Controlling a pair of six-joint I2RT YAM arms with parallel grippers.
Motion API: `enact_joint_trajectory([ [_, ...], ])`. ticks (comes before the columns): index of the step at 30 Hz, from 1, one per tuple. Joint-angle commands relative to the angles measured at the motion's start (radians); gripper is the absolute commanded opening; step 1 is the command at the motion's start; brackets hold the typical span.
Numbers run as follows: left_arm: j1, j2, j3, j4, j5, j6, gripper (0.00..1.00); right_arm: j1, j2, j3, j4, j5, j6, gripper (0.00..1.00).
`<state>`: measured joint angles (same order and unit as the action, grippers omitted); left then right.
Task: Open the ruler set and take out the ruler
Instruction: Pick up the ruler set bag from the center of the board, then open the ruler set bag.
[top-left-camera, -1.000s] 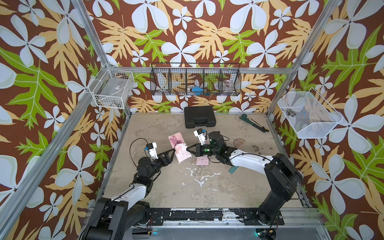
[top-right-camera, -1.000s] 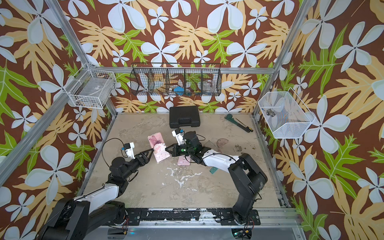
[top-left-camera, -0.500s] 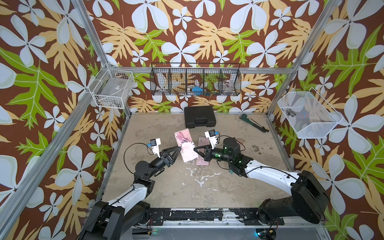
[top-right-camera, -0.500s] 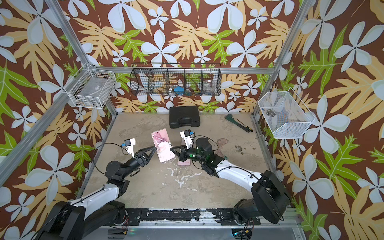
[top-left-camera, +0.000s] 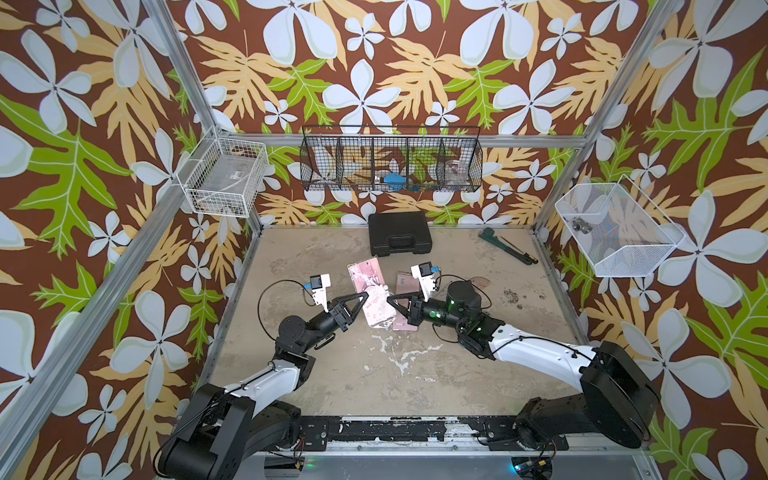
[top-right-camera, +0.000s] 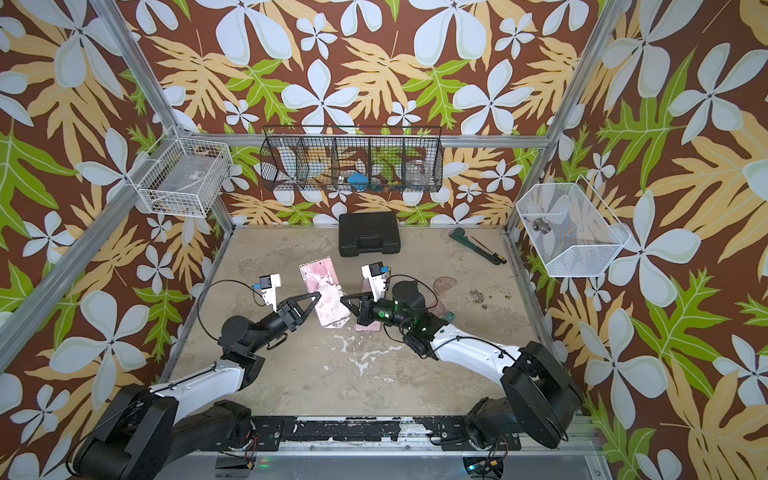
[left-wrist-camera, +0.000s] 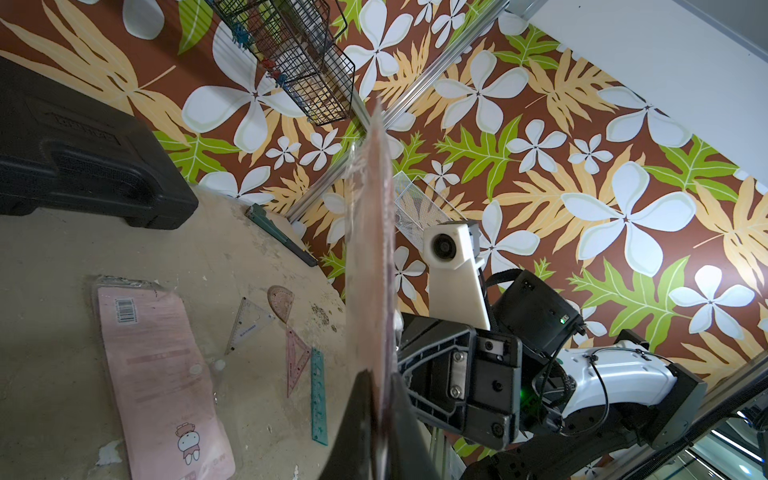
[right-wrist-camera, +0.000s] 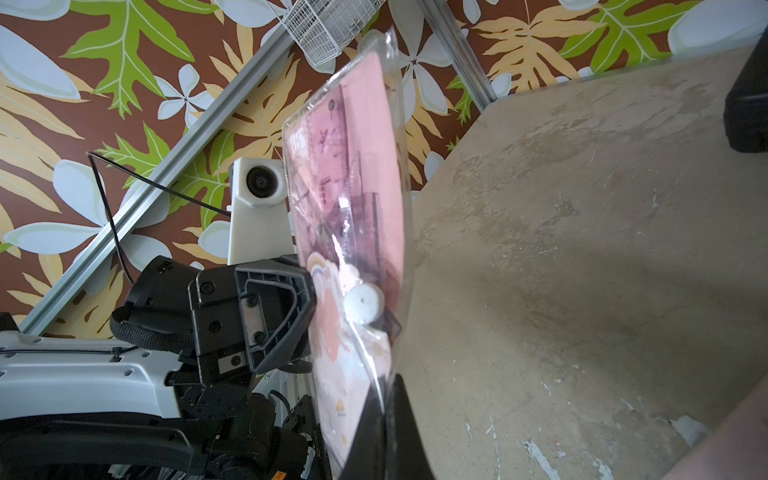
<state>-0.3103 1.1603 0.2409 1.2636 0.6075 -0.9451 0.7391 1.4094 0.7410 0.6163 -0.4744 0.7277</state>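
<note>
My right fingers pinch the ruler set's edge below the white snap button, so they should open, rise and grip the ruler set's edge at the snap button (right-wrist-camera: 366, 304).
The ruler set (top-left-camera: 371, 291) (top-right-camera: 323, 293) is a pink pouch in a clear plastic sleeve, held up off the table between both grippers. My left gripper (top-left-camera: 365, 296) (top-right-camera: 318, 296) is shut on its left edge, seen edge-on in the left wrist view (left-wrist-camera: 380, 376). My right gripper (top-left-camera: 389, 300) (top-right-camera: 342, 300) (right-wrist-camera: 386, 380) is shut on the opposite edge. The right wrist view shows the set's face (right-wrist-camera: 353, 199), a pink ruler (right-wrist-camera: 332, 137) inside the sleeve, and a white snap button (right-wrist-camera: 363, 307).
A second pink pouch (left-wrist-camera: 162, 374) (top-left-camera: 406, 286) lies flat on the table behind the right gripper. Next to it lie a loose teal ruler (left-wrist-camera: 319, 395), a pink triangle (left-wrist-camera: 296, 361), a clear triangle (left-wrist-camera: 246, 324) and a protractor (left-wrist-camera: 281, 296). A black case (top-left-camera: 399, 233) and a wrench (top-left-camera: 505, 246) sit at the back.
My left gripper has closed on the set's left edge. The set has lifted and shifted slightly right. The right arm has drawn back and stayed shut on the set.
</note>
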Motion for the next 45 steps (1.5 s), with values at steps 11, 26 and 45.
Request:
enact_joint_trajectory([
  [11, -0.04, -0.13, 0.045, -0.394, -0.075, 0.219, 0.0, 0.038, -0.193, -0.02, -0.234, 0.378, -0.332, 0.59],
  [26, -0.093, -0.261, 0.075, -0.665, -0.217, 0.31, 0.0, 0.361, -0.049, 0.062, -0.221, 0.877, -0.672, 0.57],
  [45, -0.095, -0.282, 0.05, -0.643, -0.195, 0.297, 0.0, 0.299, 0.186, 0.218, -0.305, 1.017, -0.625, 0.05],
])
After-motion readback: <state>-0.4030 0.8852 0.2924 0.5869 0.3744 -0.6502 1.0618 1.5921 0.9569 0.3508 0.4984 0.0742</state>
